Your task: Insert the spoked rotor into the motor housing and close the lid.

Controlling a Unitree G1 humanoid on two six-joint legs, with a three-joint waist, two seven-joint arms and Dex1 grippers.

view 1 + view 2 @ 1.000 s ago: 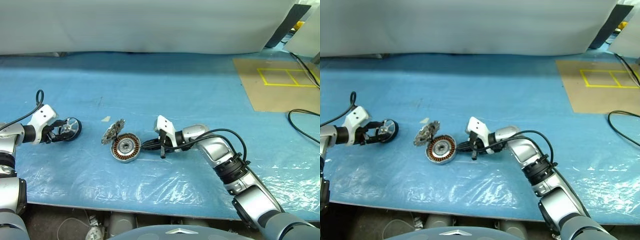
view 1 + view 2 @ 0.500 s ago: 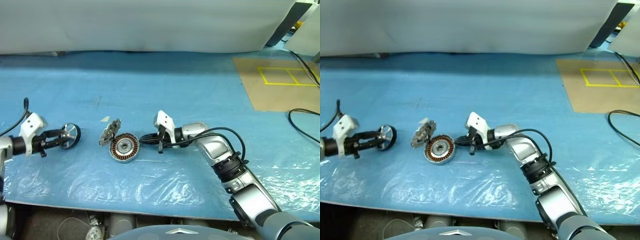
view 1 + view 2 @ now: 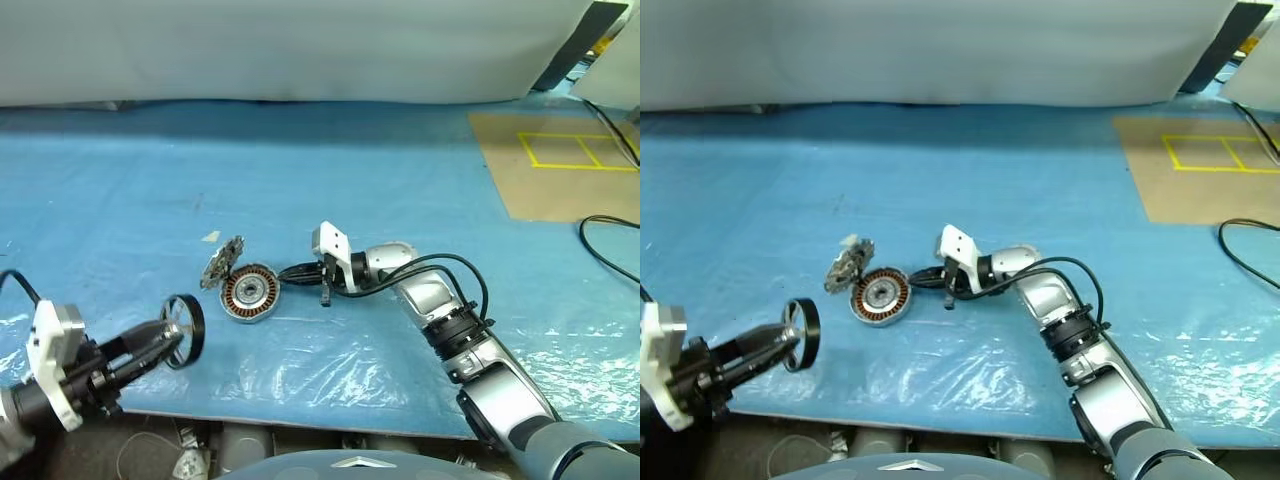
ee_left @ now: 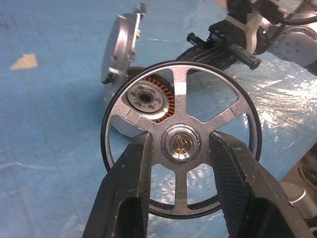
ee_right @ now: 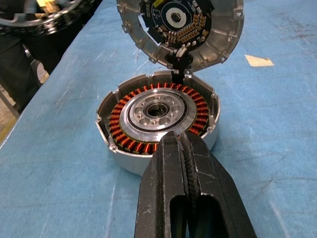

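My left gripper will release the spoked rotor over the silver centre of the open motor housing [image 3: 243,292] [image 4: 146,98], on top of the copper windings of the housing.
The spoked rotor [image 3: 186,322], black-rimmed with silver spokes, hangs upright above the table's front left, and my left gripper [image 3: 172,335] is shut on it. In the left wrist view both fingers [image 4: 133,173] clamp the rotor [image 4: 179,91] at its hub. The motor housing [image 3: 250,293] lies open on the blue sheet, its copper windings [image 5: 124,126] ringing a silver centre. Its lid [image 3: 224,262] stands tilted up on the far left side of the housing. My right gripper [image 3: 291,272] is shut, its tip against the housing's right rim [image 5: 210,134].
A small tape scrap [image 3: 211,238] lies behind the lid. A brown board with yellow tape [image 3: 560,165] and a black cable [image 3: 610,225] sit at the right. Crinkled clear film [image 3: 330,365] covers the sheet near the front edge.
My left gripper has carried the rotor from the far left of the table back toward me and to the right, raised off the sheet. The right gripper, housing and lid have stayed put.
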